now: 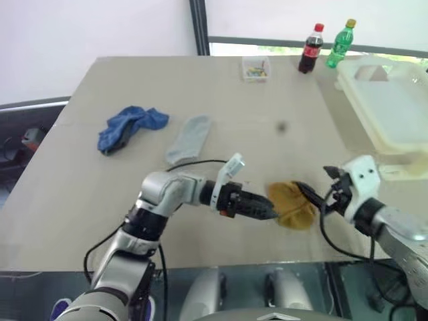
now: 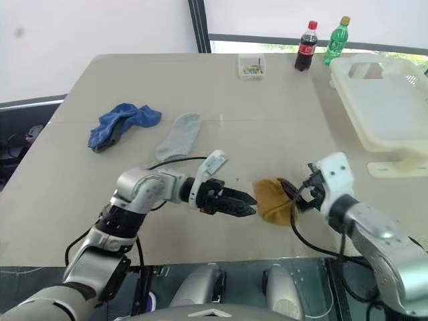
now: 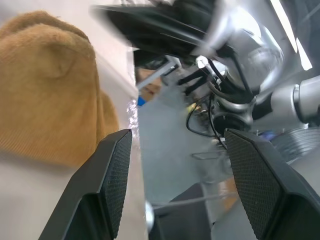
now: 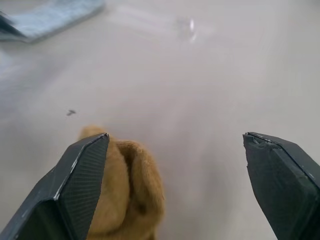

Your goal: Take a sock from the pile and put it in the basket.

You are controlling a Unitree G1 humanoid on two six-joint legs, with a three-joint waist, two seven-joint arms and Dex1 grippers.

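Next, my right gripper goes lower and pinches the sock's raised fold (image 4: 141, 202), because only an edge of the mustard-yellow sock is inside its open fingers.
The mustard-yellow sock (image 1: 291, 204) lies crumpled on the tan table near its front edge, between my two grippers. My left gripper (image 1: 272, 212) points at it from the left, open, with the sock (image 3: 47, 85) just outside one finger. From the right, my right gripper (image 4: 175, 136) stands wide open over the sock (image 4: 125, 195), which lies by one finger and is not held. The rest of the pile, a dark blue sock (image 1: 129, 127) and a pale grey-blue sock (image 1: 188, 138), lies further back on the left. The white basket (image 2: 351, 100) stands at the far right.
A cola bottle (image 1: 310, 48), a green bottle (image 1: 340, 43) and a small clear box (image 1: 255, 68) of coloured bits stand along the table's far edge. The table's front edge (image 1: 200, 267) runs just below the sock.
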